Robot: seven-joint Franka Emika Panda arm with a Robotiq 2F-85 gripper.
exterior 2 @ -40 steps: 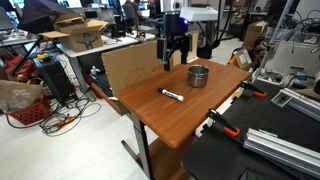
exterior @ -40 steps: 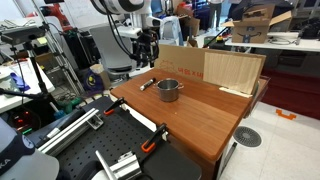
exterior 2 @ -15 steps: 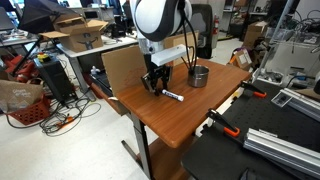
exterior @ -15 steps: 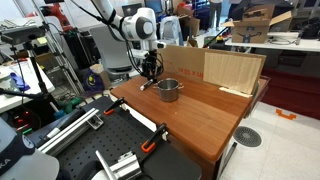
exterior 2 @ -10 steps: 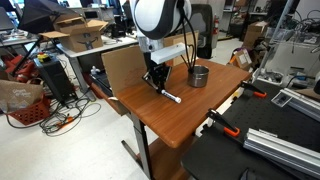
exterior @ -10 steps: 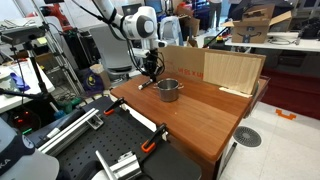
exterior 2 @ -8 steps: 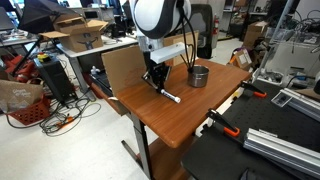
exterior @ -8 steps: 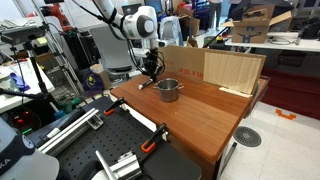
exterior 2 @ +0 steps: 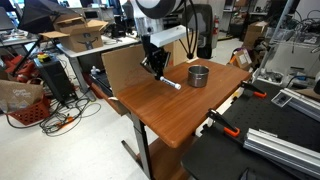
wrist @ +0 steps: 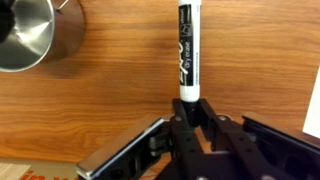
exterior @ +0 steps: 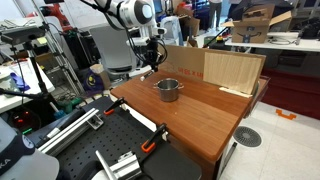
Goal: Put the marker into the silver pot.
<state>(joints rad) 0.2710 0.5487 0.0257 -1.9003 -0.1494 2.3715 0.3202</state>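
The robot's gripper needs to release the marker, now tilted down above the wooden table, inside the silver pot's opening [exterior: 170, 84] [wrist: 20, 33], so that it leans on the pot's rim toward the cardboard sheet.
My gripper [wrist: 187, 112] is shut on one end of the marker [wrist: 187, 50], a slim black and white pen that sticks out ahead of the jaws in the wrist view. In both exterior views the gripper [exterior 2: 156, 66] hangs above the wooden table [exterior 2: 170, 118] with the marker [exterior 2: 169, 82] tilted down from it, off the surface. The silver pot [exterior 2: 198, 75] stands upright on the table a short way to the side of the gripper [exterior: 150, 60]. The same pot [exterior: 168, 89] [wrist: 30, 35] shows its open mouth, and nothing can be seen inside.
A cardboard sheet [exterior: 225, 70] stands along the table's back edge behind the pot. Orange-handled clamps [exterior: 152, 140] sit on the black bench in front of the table. Benches with metal rails, cables and boxes surround the table [exterior: 200, 122].
The jaws have shut on the marker at the table, and the arm has risen, lifting the marker off the wood. The pot has not moved.
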